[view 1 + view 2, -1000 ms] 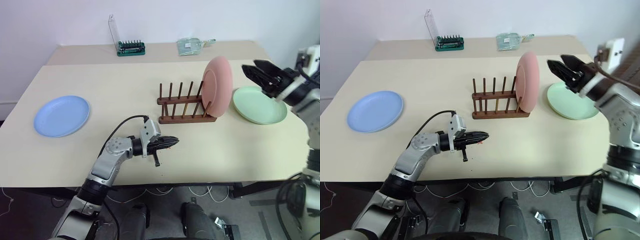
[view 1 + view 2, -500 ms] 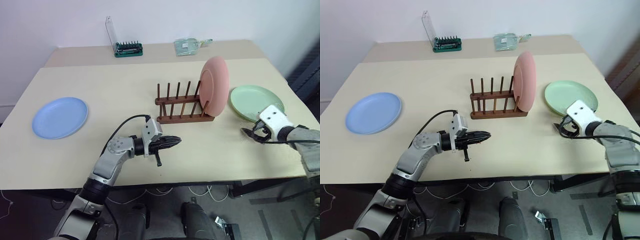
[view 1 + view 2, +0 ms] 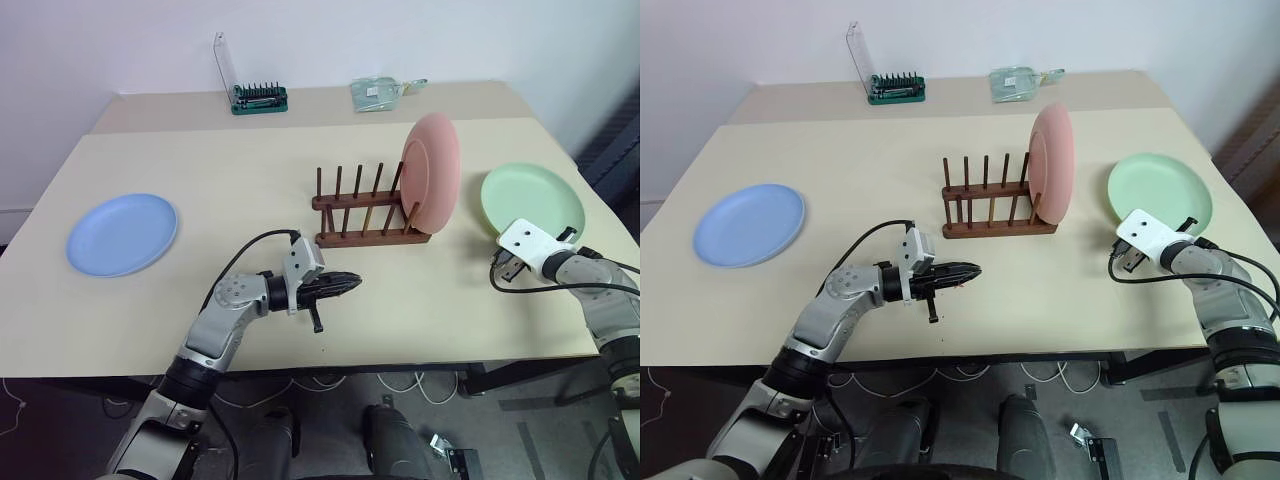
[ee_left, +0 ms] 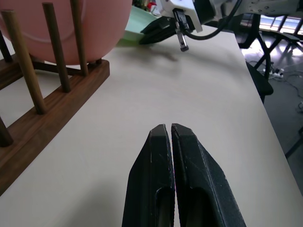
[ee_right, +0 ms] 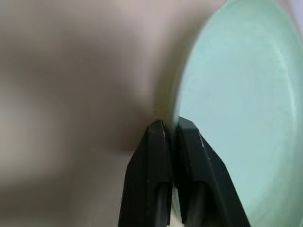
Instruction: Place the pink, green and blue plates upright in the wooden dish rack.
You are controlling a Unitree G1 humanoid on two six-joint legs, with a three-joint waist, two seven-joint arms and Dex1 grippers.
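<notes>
The green plate is to stand upright in the rack slot (image 3: 383,222) beside the pink plate. My right gripper needs to let go of it there.
The pink plate (image 3: 432,172) stands upright at the right end of the wooden dish rack (image 3: 365,212). To its right the green plate (image 3: 532,200) lies flat on the table. My right gripper (image 5: 171,124) is low at that plate's near-left rim and shut on it, the thin edge running in between the fingers. Far to the left, the blue plate (image 3: 122,233) lies flat. My left gripper (image 3: 350,282) hovers in front of the rack, pointing right, shut and empty.
A green tool holder with a clear lid (image 3: 258,97) and a clear packet (image 3: 378,92) sit on the back table. The table's right edge (image 3: 600,250) runs just right of the green plate. Bare tabletop lies between the blue plate and the rack.
My right arm swung down from above the green plate to table level, then shut on the plate's rim. The green plate slid slightly right. The left arm stayed still.
</notes>
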